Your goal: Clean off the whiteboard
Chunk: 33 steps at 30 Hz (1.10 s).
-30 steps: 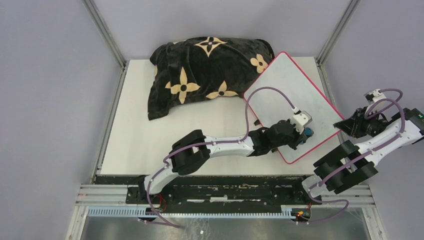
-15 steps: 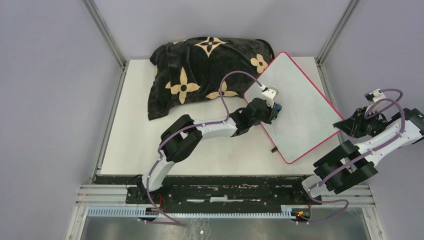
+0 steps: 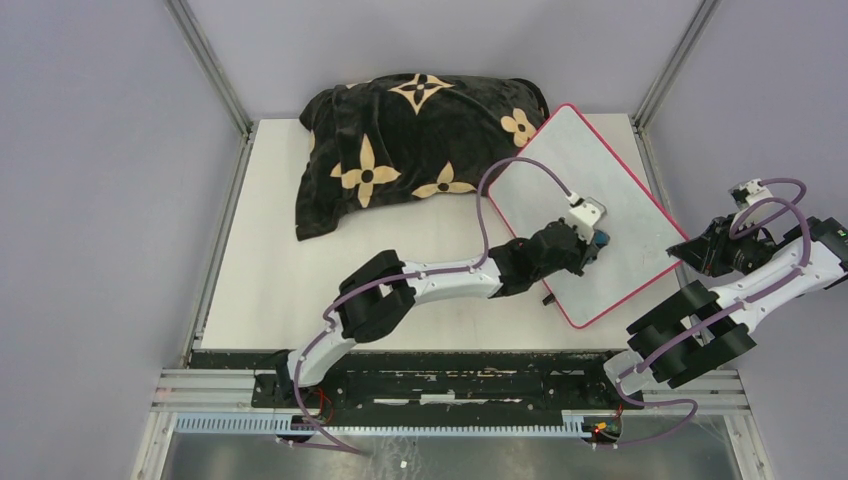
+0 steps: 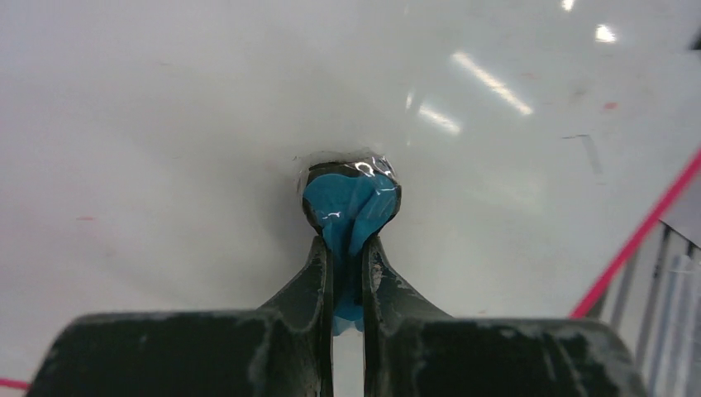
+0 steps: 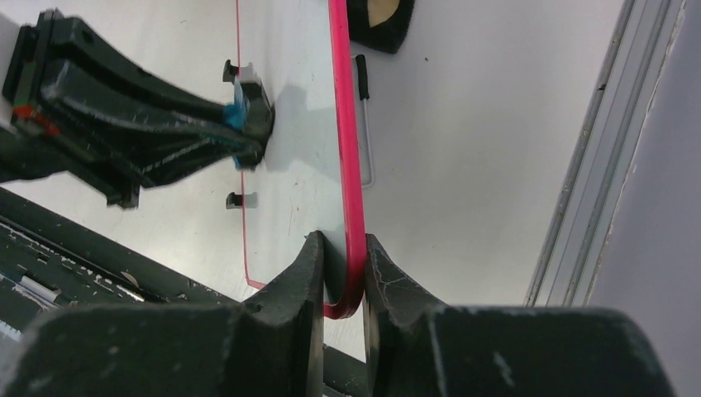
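My left gripper is going to release the blue eraser on the table (image 3: 383, 253) in front of the black pillow.
The whiteboard (image 3: 580, 190) is white with a red-pink rim and lies tilted at the right of the table. Its surface (image 4: 207, 124) fills most of the left wrist view, with faint red specks, and its rim crosses the lower right. My left gripper (image 3: 596, 240) is shut on a small blue eraser (image 4: 351, 203) whose dark pad presses on the board's middle. My right gripper (image 3: 690, 250) is shut on the board's right rim (image 5: 347, 207). The left gripper with the eraser (image 5: 240, 112) also shows in the right wrist view.
A black pillow with tan flowers (image 3: 410, 145) lies at the back, touching the board's far left edge. A metal frame rail (image 5: 595, 165) runs along the table's right side. A black rail (image 3: 450, 375) crosses the near edge.
My left gripper swept the eraser from the board's near part toward its far left edge, then back to the middle. The right gripper and board stayed still.
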Tool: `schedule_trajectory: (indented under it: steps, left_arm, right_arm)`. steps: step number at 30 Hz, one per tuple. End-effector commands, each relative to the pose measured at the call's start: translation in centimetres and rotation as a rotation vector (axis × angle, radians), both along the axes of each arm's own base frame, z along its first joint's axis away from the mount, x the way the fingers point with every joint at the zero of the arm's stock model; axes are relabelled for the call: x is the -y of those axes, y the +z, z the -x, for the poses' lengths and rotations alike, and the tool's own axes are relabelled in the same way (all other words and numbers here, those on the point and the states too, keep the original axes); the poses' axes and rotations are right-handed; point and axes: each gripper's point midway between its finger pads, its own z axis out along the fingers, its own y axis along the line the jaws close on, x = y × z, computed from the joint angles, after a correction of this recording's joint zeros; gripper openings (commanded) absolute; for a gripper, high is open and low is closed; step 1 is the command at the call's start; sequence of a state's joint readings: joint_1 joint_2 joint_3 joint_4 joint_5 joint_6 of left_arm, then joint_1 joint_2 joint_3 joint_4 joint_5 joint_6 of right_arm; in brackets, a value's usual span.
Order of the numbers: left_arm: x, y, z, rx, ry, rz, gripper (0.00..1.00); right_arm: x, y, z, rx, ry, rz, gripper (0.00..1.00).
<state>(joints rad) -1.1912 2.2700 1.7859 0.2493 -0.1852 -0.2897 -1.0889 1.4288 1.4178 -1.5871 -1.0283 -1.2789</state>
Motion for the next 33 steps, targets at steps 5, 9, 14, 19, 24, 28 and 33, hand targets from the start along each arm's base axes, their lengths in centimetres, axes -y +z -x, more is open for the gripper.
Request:
schedule_trajectory:
  steps: [5,9,14,19,24,28,33]
  left_arm:
    - [4.1,1.9,4.3,0.068,-0.121,0.009,0.03]
    - [3.8,0.6,2.2,0.001,-0.163,0.011,0.03]
    - [1.3,0.7,-2.4,0.009,-0.074,-0.017,0.03]
    - [-2.4,2.5,-7.0,0.076,0.055,-0.059,0.03]
    - [-4.7,3.9,-10.1,0.108,0.126,-0.071,0.03]
    - [-6.3,4.0,-12.0,0.112,0.174,-0.090,0.03]
    - [-7.6,4.3,-11.2,0.096,0.161,-0.079,0.03]
  right_arm:
    - [-3.3,-1.9,3.5,-0.173,0.088,-0.056,0.01]
    - [-3.4,-1.9,3.6,-0.174,0.093,-0.051,0.01]
    - [-3.4,-2.0,3.5,-0.172,0.092,-0.058,0.01]
    - [-3.4,-1.8,3.3,-0.167,0.089,-0.061,0.01]
    - [-3.3,-1.7,3.3,-0.166,0.088,-0.058,0.01]
    - [-3.3,-1.7,3.4,-0.168,0.090,-0.051,0.01]
    - [-3.2,-1.4,3.3,-0.160,0.084,-0.048,0.01]
